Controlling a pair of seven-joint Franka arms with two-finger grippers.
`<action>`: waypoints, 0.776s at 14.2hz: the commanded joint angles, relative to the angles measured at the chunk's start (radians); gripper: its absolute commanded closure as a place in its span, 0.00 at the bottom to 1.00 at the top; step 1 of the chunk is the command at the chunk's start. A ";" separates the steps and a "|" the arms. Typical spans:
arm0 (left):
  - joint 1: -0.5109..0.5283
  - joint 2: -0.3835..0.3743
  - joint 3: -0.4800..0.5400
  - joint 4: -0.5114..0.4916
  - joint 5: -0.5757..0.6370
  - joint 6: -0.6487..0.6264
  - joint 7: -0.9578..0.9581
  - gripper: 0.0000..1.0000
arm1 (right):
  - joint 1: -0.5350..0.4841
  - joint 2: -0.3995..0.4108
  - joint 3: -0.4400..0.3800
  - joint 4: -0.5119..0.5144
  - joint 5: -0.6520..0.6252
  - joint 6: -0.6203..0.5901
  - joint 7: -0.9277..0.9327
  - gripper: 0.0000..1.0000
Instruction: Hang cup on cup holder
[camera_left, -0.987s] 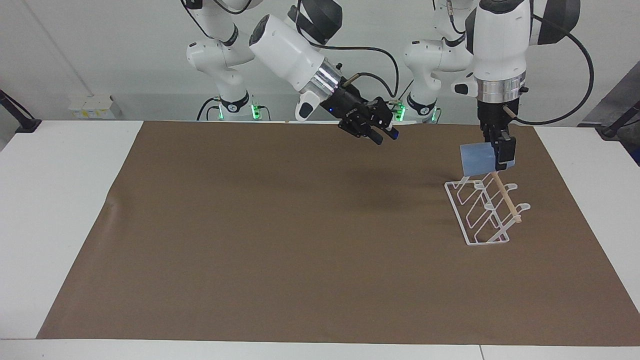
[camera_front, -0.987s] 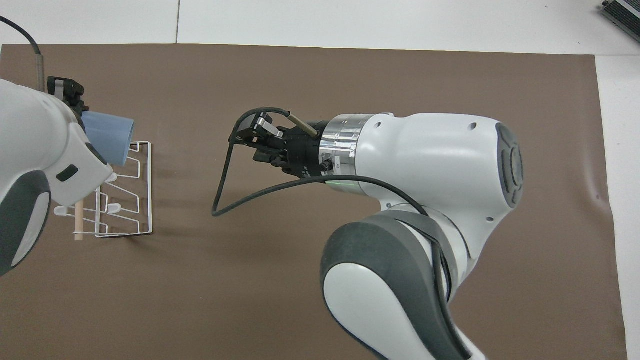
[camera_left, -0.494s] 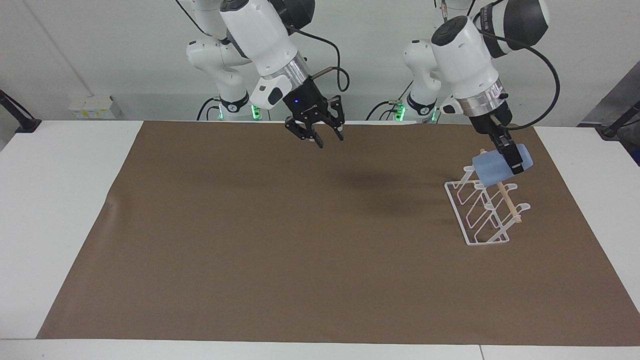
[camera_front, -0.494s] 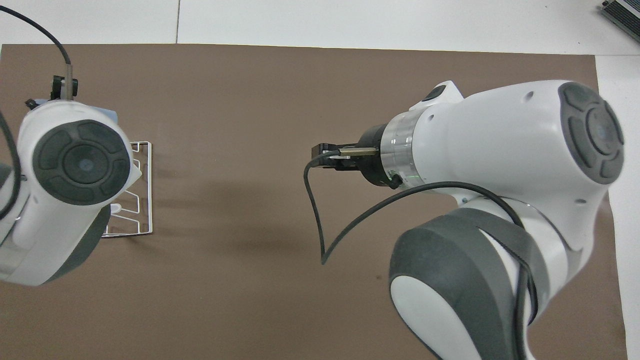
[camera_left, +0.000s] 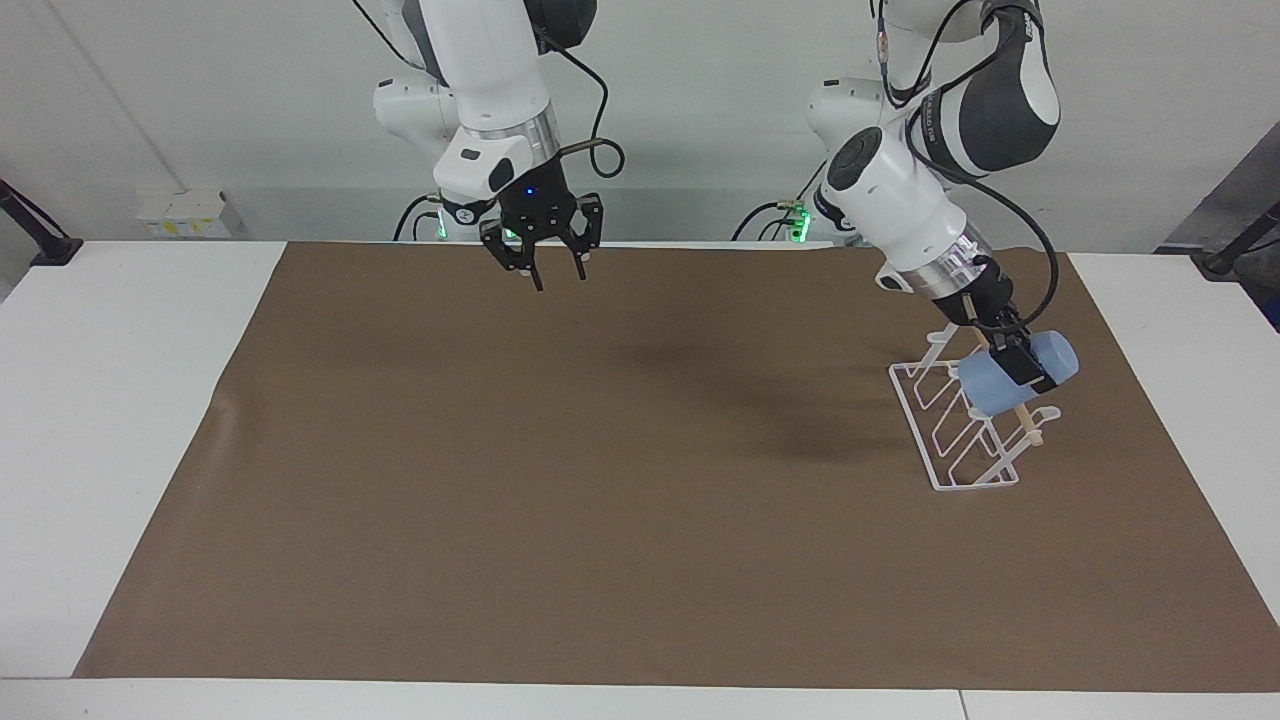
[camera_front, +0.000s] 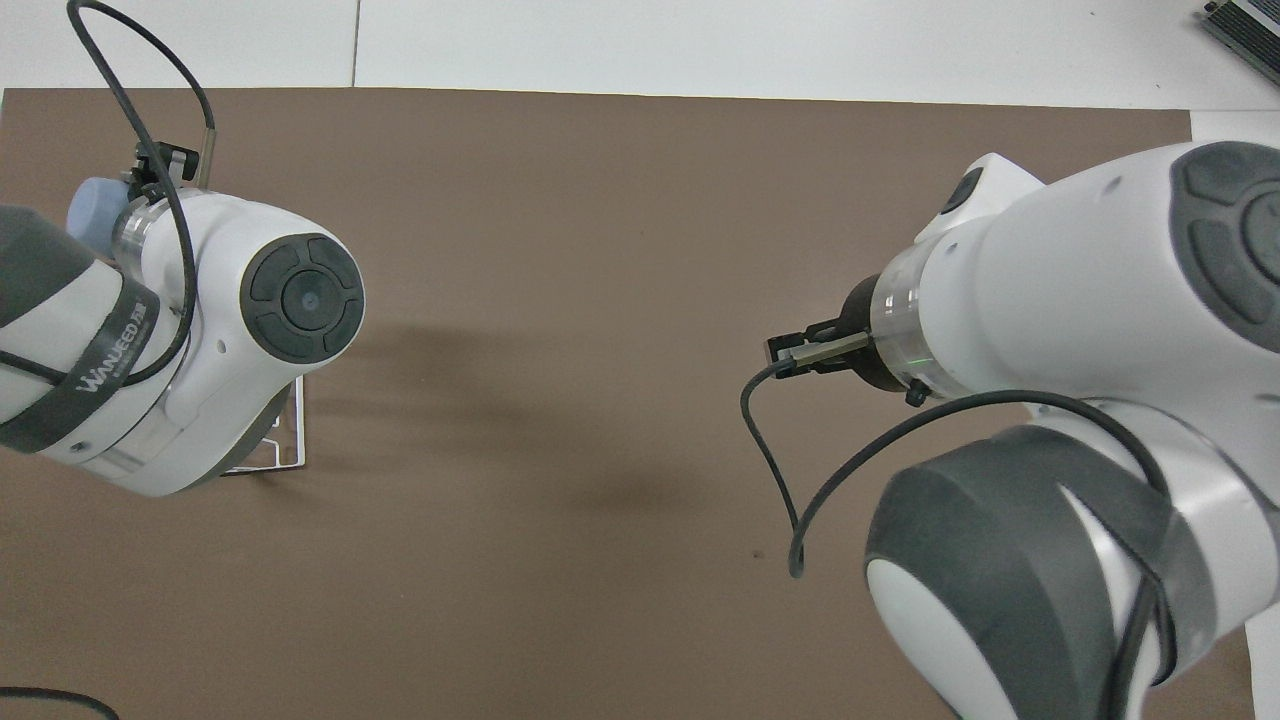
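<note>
My left gripper should release the light-blue cup, now tilted and still held too high, on the cup holder's far end peg (camera_front: 248, 313), the one that faces the middle of the mat.
The light-blue cup (camera_left: 985, 388) lies tilted on its side over the cup holder (camera_left: 945, 455), a white wire rack with a wooden dowel (camera_left: 1028, 428) at the left arm's end of the table. I cannot tell whether it rests on one of the upper prongs. My left gripper (camera_left: 1028, 368) is shut on the cup near its closed end. From overhead only the cup's end (camera_front: 92, 205) and a corner of the rack (camera_front: 292, 445) show past the left arm. My right gripper (camera_left: 556, 280) hangs open and holds nothing, over the brown mat's edge near its own base.
A brown mat (camera_left: 600, 500) covers most of the white table (camera_left: 120, 400), with a small wrinkle (camera_left: 225, 410) toward the right arm's end. A white box (camera_left: 185, 212) sits by the wall past that end.
The left arm has tipped over and brought the cup toward the rack's upper prongs. The right arm has drawn back toward its base and turned its gripper downward.
</note>
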 joint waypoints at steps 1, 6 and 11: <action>0.011 0.007 0.009 -0.008 0.028 0.028 -0.028 1.00 | -0.078 -0.018 0.009 -0.006 -0.016 -0.064 -0.031 0.46; 0.075 -0.002 0.012 -0.099 0.032 0.182 -0.035 1.00 | -0.191 -0.041 0.011 -0.065 -0.016 -0.072 -0.109 0.42; 0.140 0.021 0.012 -0.119 0.060 0.271 -0.034 1.00 | -0.253 -0.089 0.008 -0.181 -0.019 -0.014 -0.173 0.39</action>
